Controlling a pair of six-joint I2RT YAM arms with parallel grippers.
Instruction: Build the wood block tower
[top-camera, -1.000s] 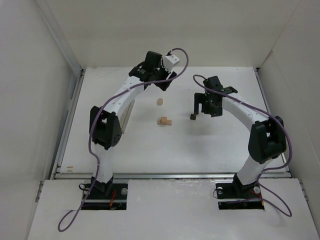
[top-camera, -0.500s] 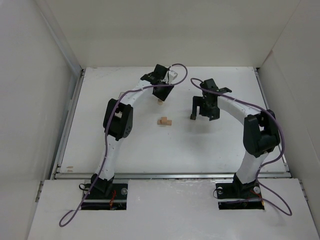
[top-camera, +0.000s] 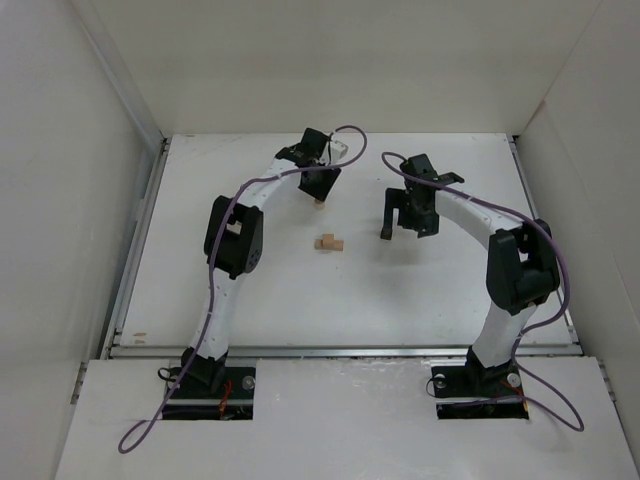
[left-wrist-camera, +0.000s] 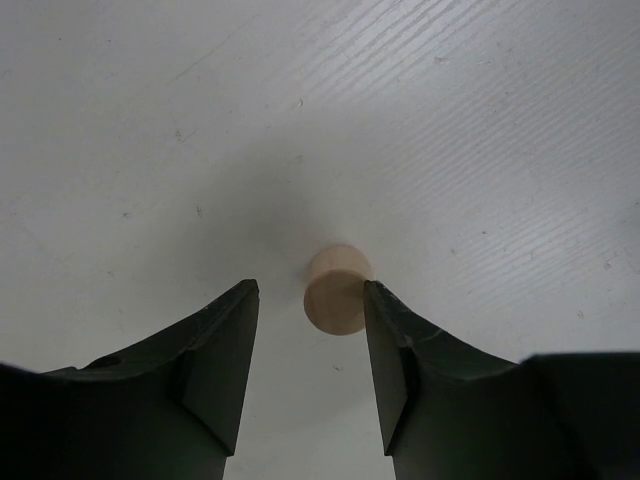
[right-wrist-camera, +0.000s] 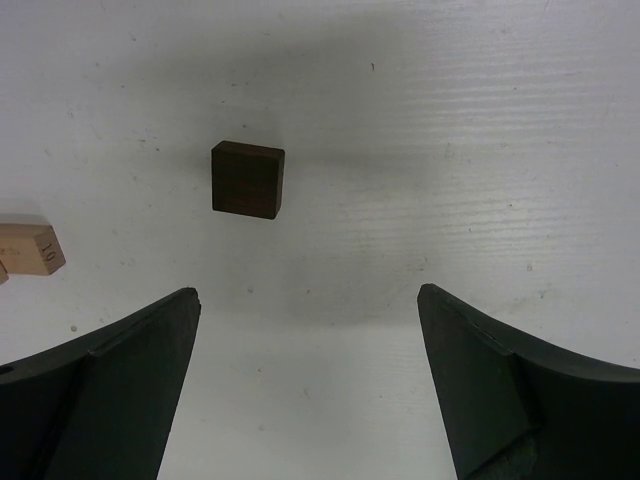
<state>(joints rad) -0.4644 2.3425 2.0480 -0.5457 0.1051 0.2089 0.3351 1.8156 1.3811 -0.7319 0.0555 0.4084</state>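
Note:
Next, my right gripper closes on the round side (top-camera: 319, 204) of the pale tan wooden cylinder below my left gripper.
A small pale tan wooden cylinder (left-wrist-camera: 338, 290) stands on the white table. My left gripper (left-wrist-camera: 310, 292) is open just above it, and the cylinder sits between the fingertips, close against the right finger (left-wrist-camera: 400, 340). In the top view the cylinder (top-camera: 320, 204) peeks out below my left gripper (top-camera: 321, 186). A small cluster of pale tan blocks (top-camera: 328, 242) lies mid-table. The dark brown cube (right-wrist-camera: 248, 178) lies ahead of my right gripper (right-wrist-camera: 309, 293), which is wide open and empty above the table. The cube (top-camera: 384, 234) is beside my right gripper (top-camera: 405, 222).
White walls enclose the table (top-camera: 440, 290) on the left, back and right. One end of a tan block (right-wrist-camera: 30, 250), marked with a number, shows at the left edge of the right wrist view.
My left gripper has come forward and down from the back of the table onto the tan cylinder. The right gripper has barely moved and the blocks lie where they were.

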